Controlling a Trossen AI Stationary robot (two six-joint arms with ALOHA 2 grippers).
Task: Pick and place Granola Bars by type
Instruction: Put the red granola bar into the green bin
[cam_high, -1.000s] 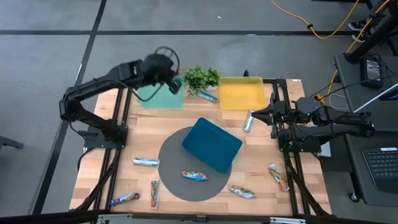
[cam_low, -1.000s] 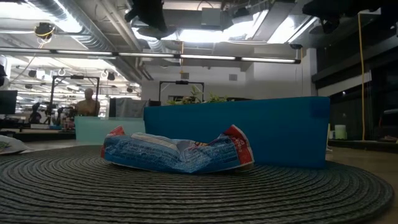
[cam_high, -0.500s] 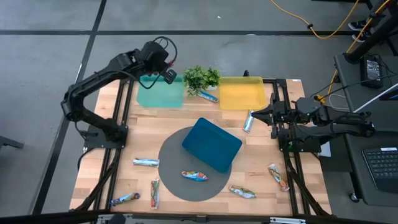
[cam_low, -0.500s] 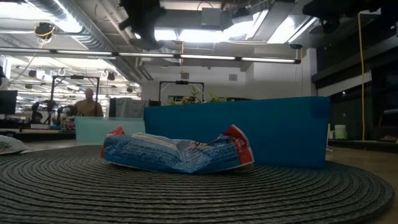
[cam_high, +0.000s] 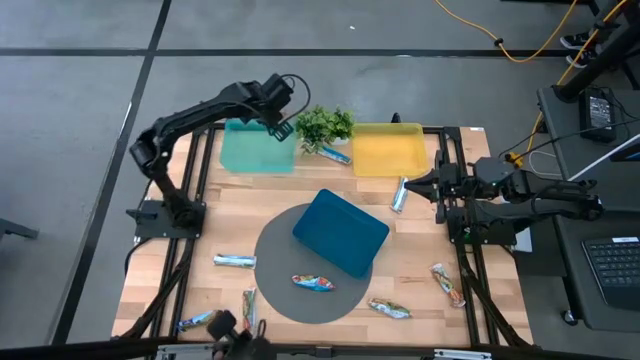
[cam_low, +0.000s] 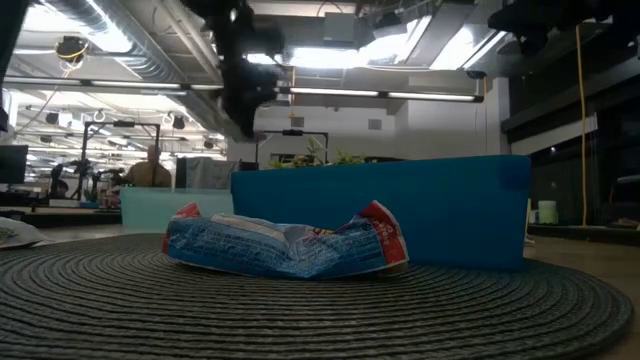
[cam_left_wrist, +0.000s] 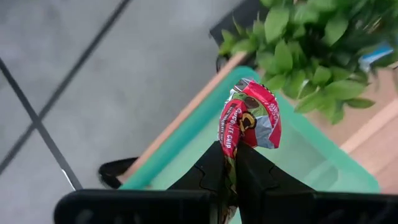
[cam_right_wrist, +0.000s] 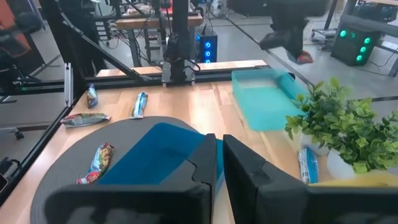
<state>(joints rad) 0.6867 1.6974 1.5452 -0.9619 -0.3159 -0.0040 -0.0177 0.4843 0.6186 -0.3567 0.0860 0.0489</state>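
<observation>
I should next use my right gripper to grab the near end (cam_high: 398, 205) of the blue-print bar, the end farther from the yellow tray.
My left gripper (cam_high: 283, 124) hangs above the far right corner of the green tray (cam_high: 250, 155), beside the plant (cam_high: 323, 124), and is shut on a red-print granola bar (cam_left_wrist: 249, 121). In the low view the left gripper (cam_low: 245, 85) shows high up. My right gripper (cam_high: 412, 182) waits shut at the table's right side, near a blue-print bar (cam_high: 400, 195). Another blue bar (cam_high: 335, 154) lies by the plant. One bar (cam_high: 313, 283) lies flat on the grey mat (cam_high: 290, 305). Several more bars lie along the near part of the table. My left gripper pinches the red-print bar between its two fingers by one end (cam_left_wrist: 231, 149), coming from above and slanting down. The rest of the crumpled wrapper sticks out past the fingertips. The bar is lifted clear, over the green tray's rim (cam_left_wrist: 186, 134).
The blue tray (cam_high: 341, 232) sits tilted on the round grey mat at the table's middle. The yellow tray (cam_high: 387, 148) stands at the far edge, right of the plant. Loose bars (cam_high: 234, 261), (cam_high: 389, 309), (cam_high: 448, 284) ring the mat. A person (cam_low: 152, 170) shows far behind.
My left gripper, still shut on the red-print bar, has come down and shifted a little toward the table's right, over the green tray's far right corner. Its forearm has swung toward the far edge. The right arm has kept still.
</observation>
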